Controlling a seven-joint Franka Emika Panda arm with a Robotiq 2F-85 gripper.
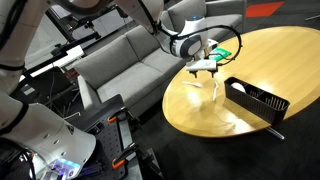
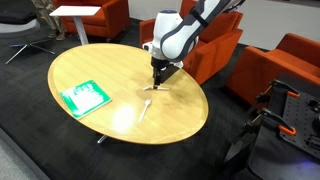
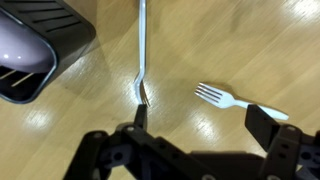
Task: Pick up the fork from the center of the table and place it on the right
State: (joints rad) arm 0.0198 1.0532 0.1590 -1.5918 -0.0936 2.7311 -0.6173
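Observation:
The end of the longer thin utensil (image 1: 215,84) (image 3: 140,84) nearest my fingers, between the small white fork and the black tray, should be gripped by my gripper next.
The fork (image 3: 222,97) is small and white. It lies flat on the yellow-tan table (image 3: 200,40), tines pointing left, and its handle runs under my right finger. My gripper (image 3: 203,125) is open and empty. It hangs just over the fork, with the fork's head between the two fingers. In both exterior views the gripper (image 1: 203,68) (image 2: 160,82) points down over the middle of the table (image 2: 110,70). The white fork is small but plain to see there.
A second, longer thin utensil (image 3: 142,50) (image 2: 145,108) lies beside my left finger. A long black tray (image 3: 40,40) (image 1: 256,97) stands near the table's edge. A flat green card (image 2: 85,96) lies further off. A grey sofa (image 1: 120,60) and orange chairs (image 2: 290,65) surround the table.

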